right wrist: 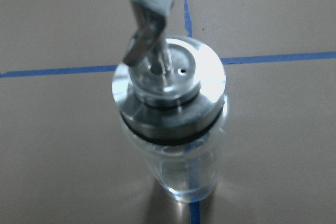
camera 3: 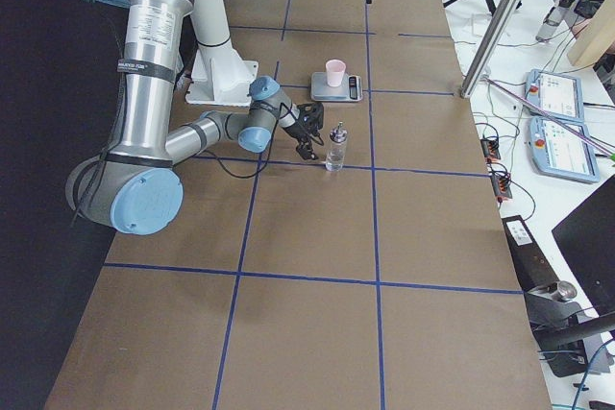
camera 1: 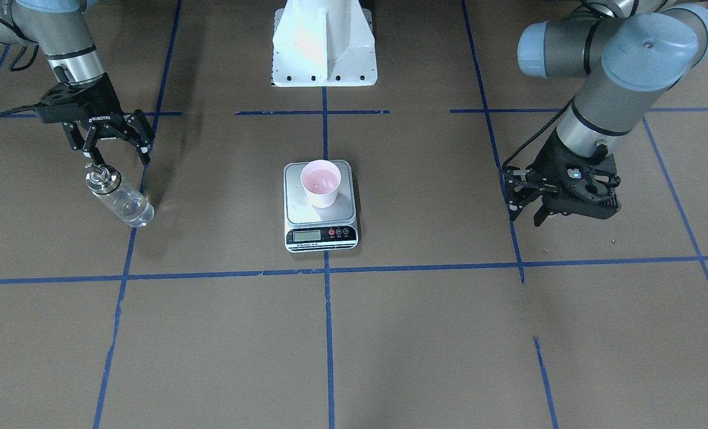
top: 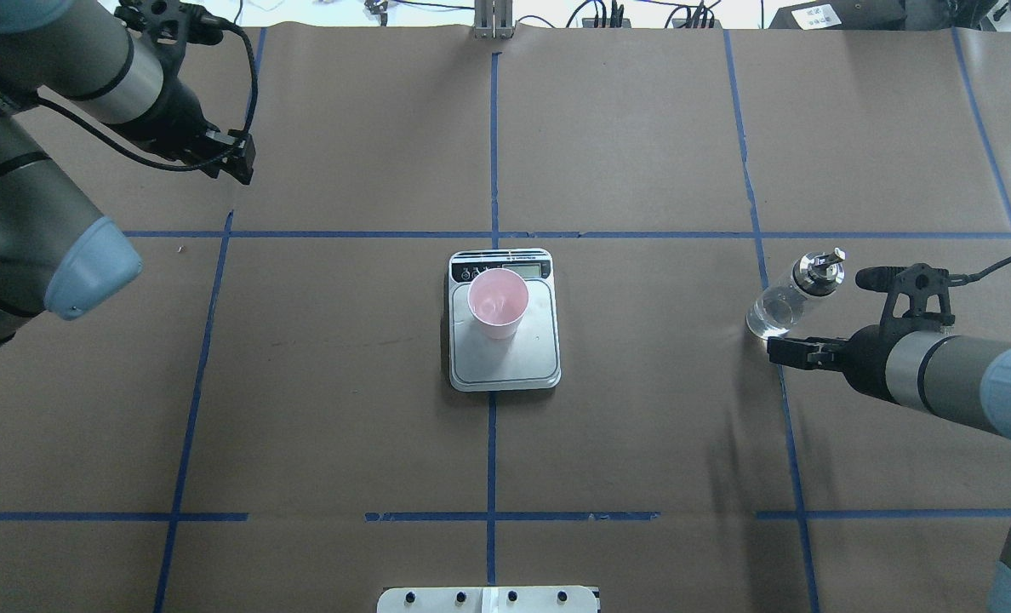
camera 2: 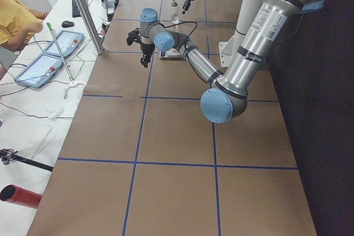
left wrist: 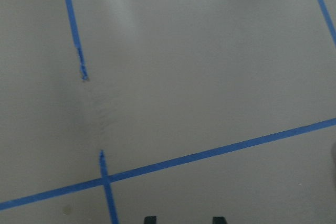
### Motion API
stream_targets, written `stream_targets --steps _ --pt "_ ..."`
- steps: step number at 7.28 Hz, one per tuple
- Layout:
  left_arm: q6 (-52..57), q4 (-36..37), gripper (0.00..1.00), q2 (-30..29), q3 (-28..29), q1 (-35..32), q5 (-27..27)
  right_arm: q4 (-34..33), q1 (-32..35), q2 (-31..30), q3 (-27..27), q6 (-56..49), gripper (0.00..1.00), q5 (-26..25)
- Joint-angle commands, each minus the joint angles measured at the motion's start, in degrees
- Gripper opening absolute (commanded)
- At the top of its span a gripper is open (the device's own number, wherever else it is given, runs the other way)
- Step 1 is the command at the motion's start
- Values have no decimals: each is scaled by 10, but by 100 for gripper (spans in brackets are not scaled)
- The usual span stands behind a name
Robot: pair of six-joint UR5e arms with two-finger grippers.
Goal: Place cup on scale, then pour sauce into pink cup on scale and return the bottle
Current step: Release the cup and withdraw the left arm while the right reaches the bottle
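Next, I move my right gripper lower and close it on the body (camera 1: 125, 203) (right wrist: 184, 163) of the clear glass bottle, below its silver spout.
The pale pink cup (camera 1: 321, 183) stands upright on the scale (camera 1: 321, 235) at the table's middle; both also show in the overhead view, cup (top: 498, 303) and scale (top: 505, 362). The clear glass bottle (camera 1: 120, 198) with its silver spout stands free on the table, also in the overhead view (top: 791, 298) and filling the right wrist view (right wrist: 173, 119). My right gripper (camera 1: 114, 150) is open and empty, just above and behind the bottle's spout, not touching it. My left gripper (camera 1: 524, 213) is open and empty above bare table, far from the scale.
The robot's white base (camera 1: 324, 47) stands behind the scale. Blue tape lines (camera 1: 327, 271) divide the brown table. Operators' tablets (camera 3: 555, 93) and cables lie off the table's far side.
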Motion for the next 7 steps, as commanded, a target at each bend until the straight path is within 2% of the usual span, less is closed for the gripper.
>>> stream_targets --steps 1,5,7 --pt "41 0 47 4 15 -18 2 -2 -55 -8 -4 21 98 -132" --pt "41 2 49 4 12 -20 1 7 -111 -13 -35 44 96 -282" --pt "41 1 50 4 18 -19 2 7 -130 -7 -49 44 97 -327"
